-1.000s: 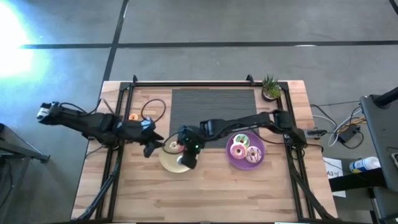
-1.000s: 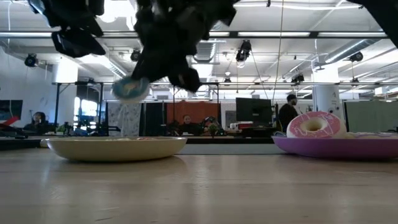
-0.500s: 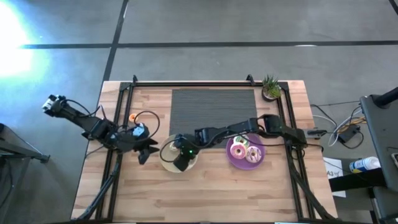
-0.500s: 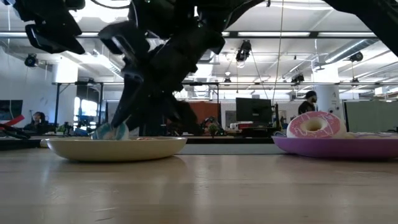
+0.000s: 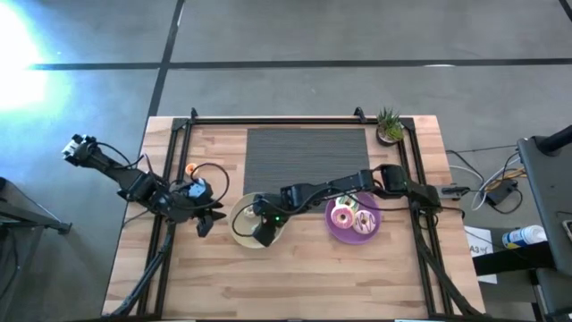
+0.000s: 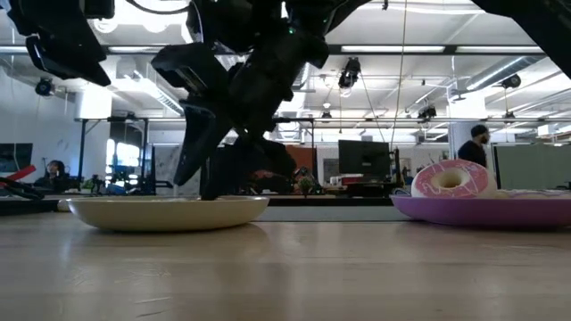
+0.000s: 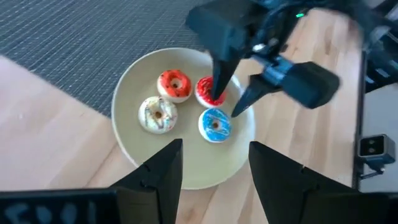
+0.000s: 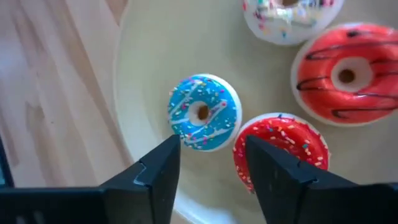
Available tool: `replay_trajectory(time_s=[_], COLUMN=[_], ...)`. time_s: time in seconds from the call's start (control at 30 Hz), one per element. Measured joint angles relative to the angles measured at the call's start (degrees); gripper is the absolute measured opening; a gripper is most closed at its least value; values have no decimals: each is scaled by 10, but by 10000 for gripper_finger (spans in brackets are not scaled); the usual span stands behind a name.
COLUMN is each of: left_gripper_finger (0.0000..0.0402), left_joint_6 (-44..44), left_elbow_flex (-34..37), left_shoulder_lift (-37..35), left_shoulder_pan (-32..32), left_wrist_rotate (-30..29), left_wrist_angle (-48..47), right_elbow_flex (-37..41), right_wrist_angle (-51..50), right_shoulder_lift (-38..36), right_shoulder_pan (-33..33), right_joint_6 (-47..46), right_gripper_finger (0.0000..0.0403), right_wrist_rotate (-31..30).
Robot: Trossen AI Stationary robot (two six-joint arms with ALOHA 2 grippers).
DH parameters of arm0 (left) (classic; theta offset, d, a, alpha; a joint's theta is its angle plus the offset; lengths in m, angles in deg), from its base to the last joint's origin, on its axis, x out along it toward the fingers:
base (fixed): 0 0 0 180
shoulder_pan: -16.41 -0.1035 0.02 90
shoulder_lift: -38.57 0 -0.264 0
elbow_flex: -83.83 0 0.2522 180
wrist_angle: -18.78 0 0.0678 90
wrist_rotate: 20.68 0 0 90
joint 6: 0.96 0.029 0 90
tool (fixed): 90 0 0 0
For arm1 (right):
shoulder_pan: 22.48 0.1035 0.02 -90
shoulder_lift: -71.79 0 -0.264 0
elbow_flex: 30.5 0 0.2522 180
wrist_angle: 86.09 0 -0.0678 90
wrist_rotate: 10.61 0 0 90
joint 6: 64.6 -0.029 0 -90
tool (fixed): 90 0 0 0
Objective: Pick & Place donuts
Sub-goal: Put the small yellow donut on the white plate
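The robot's left gripper should next close on the edge of the tiny orange donut (image 5: 193,169) that lies on the table beside the black rail.
A small blue donut (image 8: 204,113) lies flat on the cream-yellow plate (image 8: 174,50) beside a red sprinkled donut (image 8: 281,148), an orange-red striped one (image 8: 345,74) and a white one (image 8: 289,15). My right gripper (image 8: 211,158) hangs open just over the plate (image 5: 239,236), its fingertips on either side of the blue donut's near edge, touching nothing. My left gripper (image 7: 214,171) stands open to the left of the plate (image 7: 186,165), above the table. Pink donuts (image 5: 351,217) lie on the purple plate (image 5: 332,234).
A tiny orange donut (image 5: 190,167) lies on the table at the left. A dark mat (image 5: 307,156) covers the far middle, and a small potted plant (image 5: 388,125) stands at the far right corner. Bare wood stretches along the near edge.
My right gripper has come down onto the cream-yellow plate with the blue donut, rolled a little, then opened and let go; the donut now lies flat on the plate. My left gripper has drawn back a little toward the table's left edge.
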Motion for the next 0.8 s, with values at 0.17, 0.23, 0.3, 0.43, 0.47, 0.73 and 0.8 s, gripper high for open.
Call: replay_trajectory(time_s=[0.17,0.23,0.3,0.43,0.47,0.73,0.8], left_gripper_finger=[158,158,158,158,157,151,151], left_joint_6=[-83,-144,-198,-212,-195,96,173], left_elbow_flex=[0,0,0,0,0,6,8], left_shoulder_lift=[0,2,5,23,31,140,172], left_shoulder_pan=[-3,-11,-30,-102,-127,-445,-526], left_wrist_rotate=[-59,-89,-102,-103,-102,18,43], left_wrist_angle=[-76,-140,-206,-294,-302,-231,-204], right_elbow_flex=[0,0,0,0,0,0,0], right_wrist_angle=[-3,-16,-29,-50,-55,-60,-62], right_shoulder_lift=[-37,-58,-80,-119,-125,-144,-144], right_shoulder_pan=[6,7,6,-9,-14,-45,-46], right_joint_6=[55,73,84,95,96,94,94], right_gripper_finger=[185,184,183,182,182,182,182], right_wrist_rotate=[-52,-91,-129,-168,-169,-168,-168])
